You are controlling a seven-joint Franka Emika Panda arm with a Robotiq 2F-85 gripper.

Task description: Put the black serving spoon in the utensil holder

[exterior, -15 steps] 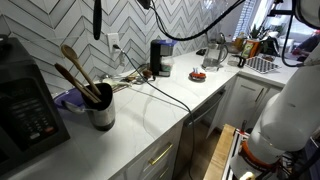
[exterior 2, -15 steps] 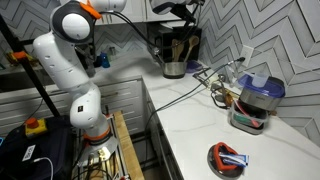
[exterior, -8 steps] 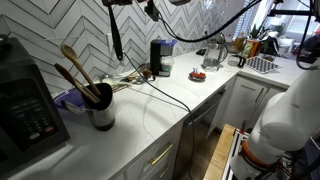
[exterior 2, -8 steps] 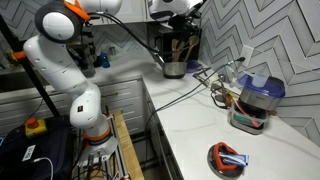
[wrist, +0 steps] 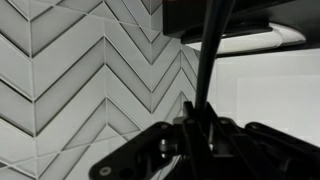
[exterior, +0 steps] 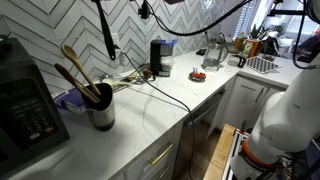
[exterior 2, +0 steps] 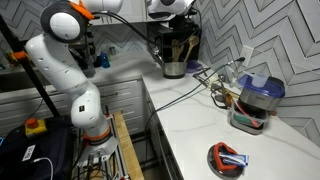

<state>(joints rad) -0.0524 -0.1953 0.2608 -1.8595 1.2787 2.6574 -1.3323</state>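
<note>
Next, I should lower the black serving spoon among the wooden spoons that stand in the utensil holder [exterior: 95, 91]; it is too early to release it from my gripper. The black spoon now hangs high above the holder.
My gripper [wrist: 200, 128] is shut on the handle of the black serving spoon [wrist: 208, 55], seen from the wrist against the chevron tile wall. In an exterior view the spoon [exterior: 105, 35] hangs handle-down and slightly tilted from the top edge of the picture, above and behind the utensil holder [exterior: 101, 110]. The holder is a dark grey canister with several wooden spoons [exterior: 78, 72] standing in it. In an exterior view the gripper [exterior 2: 168, 8] is high above the holder [exterior 2: 175, 69]; the spoon is hard to make out there.
A black appliance with a button panel [exterior: 25, 108] stands close beside the holder. Cables [exterior: 165, 93] run across the white counter [exterior: 130, 125]. A coffee machine [exterior: 160, 57] and a red dish [exterior: 197, 75] sit further along. A blue-lidded container [exterior 2: 258, 98] is nearby.
The spoon has come lower and shifted sideways along the wall, now tilted instead of upright. The robot arm has shifted slightly above the counter.
</note>
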